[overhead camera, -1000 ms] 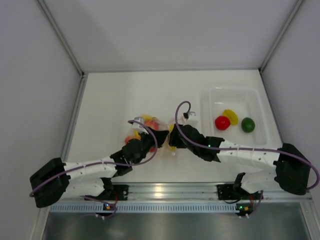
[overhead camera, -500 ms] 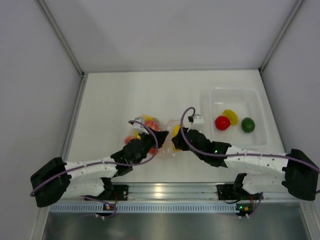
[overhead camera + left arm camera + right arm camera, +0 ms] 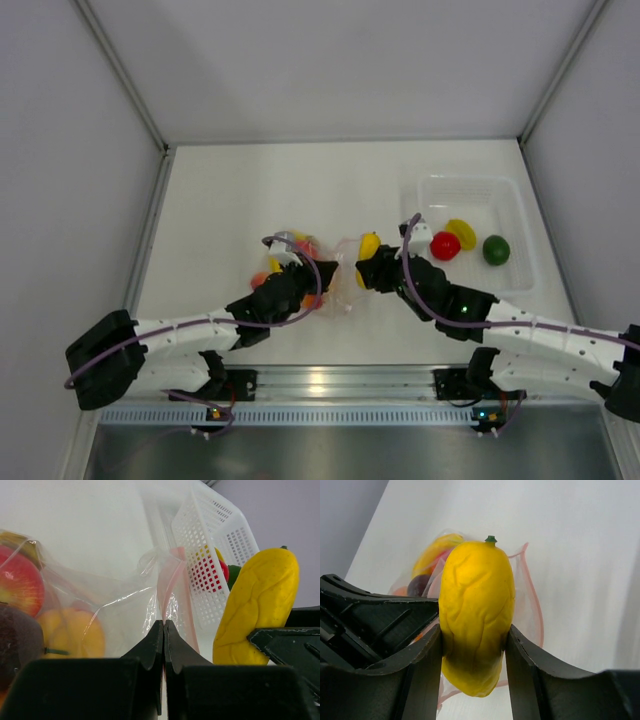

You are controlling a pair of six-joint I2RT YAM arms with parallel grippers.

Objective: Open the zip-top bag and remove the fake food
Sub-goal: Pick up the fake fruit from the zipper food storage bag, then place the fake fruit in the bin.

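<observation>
The robot's right gripper will put the wrinkled yellow fruit in the tray (image 3: 484, 219) beyond the yellow piece and green lime.
The zip-top bag (image 3: 312, 268) lies mid-table, clear and crinkly, with a pink zip strip (image 3: 172, 587). My left gripper (image 3: 326, 270) is shut, pinching the bag's edge by that strip (image 3: 164, 625). Inside the bag I see a red apple (image 3: 17, 585), a yellow-orange piece (image 3: 70, 632) and a dark purple piece (image 3: 15, 640). My right gripper (image 3: 474, 630) is shut on a wrinkled yellow fruit (image 3: 476, 610) with a green stem tip. It holds the fruit (image 3: 369, 245) just right of the open bag mouth (image 3: 525, 595), clear of the plastic.
A white rigid tray (image 3: 470, 183) stands at the right. It holds a red fruit (image 3: 445, 245), a yellow piece (image 3: 462, 232) and a green lime (image 3: 496, 249). White walls enclose the table on three sides. The arm bases sit along the near rail.
My right gripper has drawn the yellow fruit out of the bag mouth and carried it right, toward the tray. The left gripper has kept its pinch on the bag and barely moved.
</observation>
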